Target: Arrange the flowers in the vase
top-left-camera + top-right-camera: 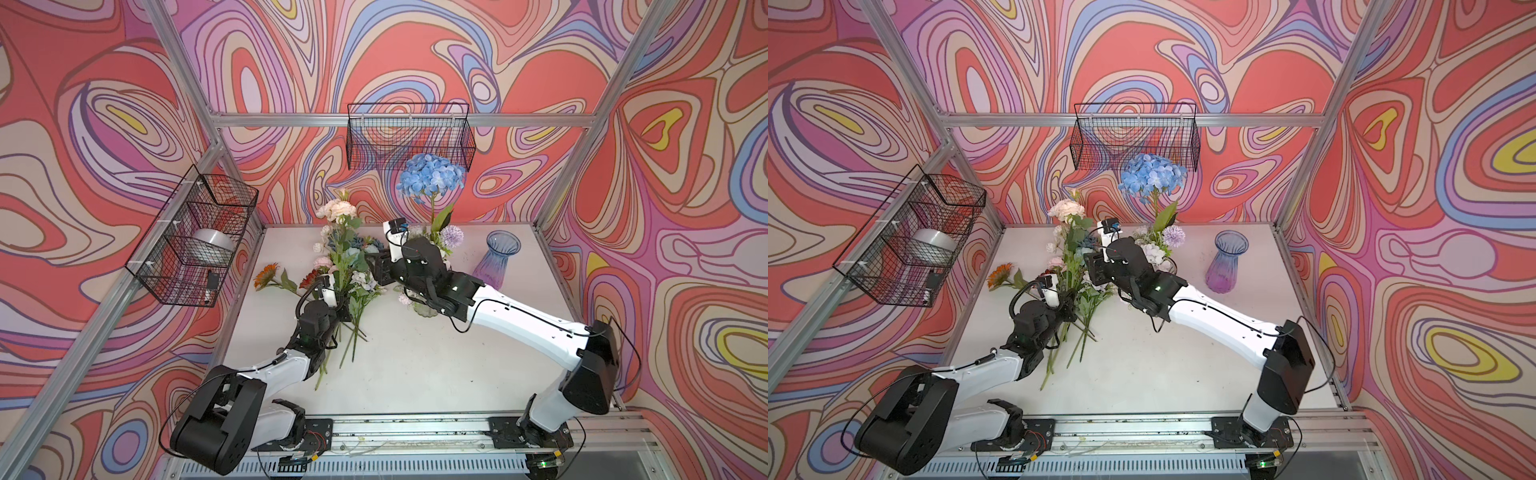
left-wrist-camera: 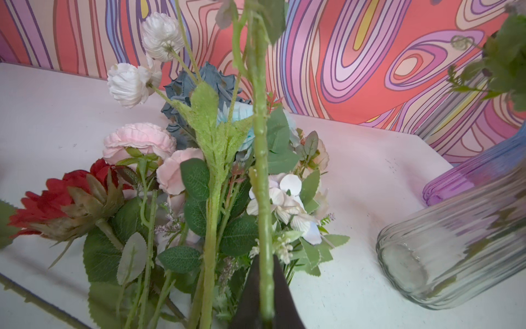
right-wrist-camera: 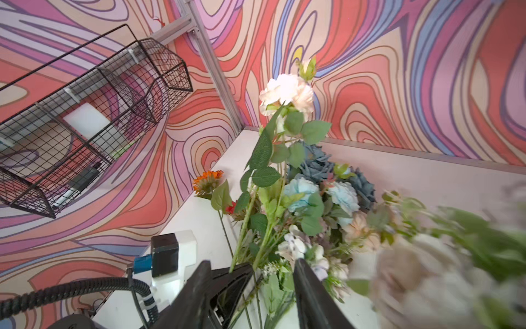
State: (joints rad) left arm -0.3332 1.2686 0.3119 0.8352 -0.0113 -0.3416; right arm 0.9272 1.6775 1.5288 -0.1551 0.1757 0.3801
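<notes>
The cream peony is held low on its stem by my left gripper, far from the bloom, so next I put the peony down and grab the stem higher up [image 1: 343, 260].
A heap of flowers [image 1: 347, 266] lies at the back middle of the white table [image 1: 415, 365]. My left gripper [image 2: 264, 265] is shut on one green stem [image 2: 260, 171]. That stem rises to a cream peony [image 1: 336, 210] [image 3: 286, 91]. The right gripper [image 3: 273, 266] reaches in from the right, its jaws apart and empty, with the heap beyond them; in both top views it sits beside the raised stem [image 1: 376, 266] [image 1: 1094, 270]. A clear ribbed vase [image 2: 444, 256] under the right arm holds a blue hydrangea [image 1: 430, 174] and a lilac pompom [image 1: 451, 236]. An empty blue-purple vase [image 1: 496, 259] stands at the back right.
An orange sunflower [image 1: 266, 274] and a red bloom [image 2: 71, 196] lie left of the heap. Loose stems [image 1: 353, 345] trail toward the front. A wire basket [image 1: 195, 237] hangs on the left wall, another wire basket [image 1: 409, 137] on the back wall.
</notes>
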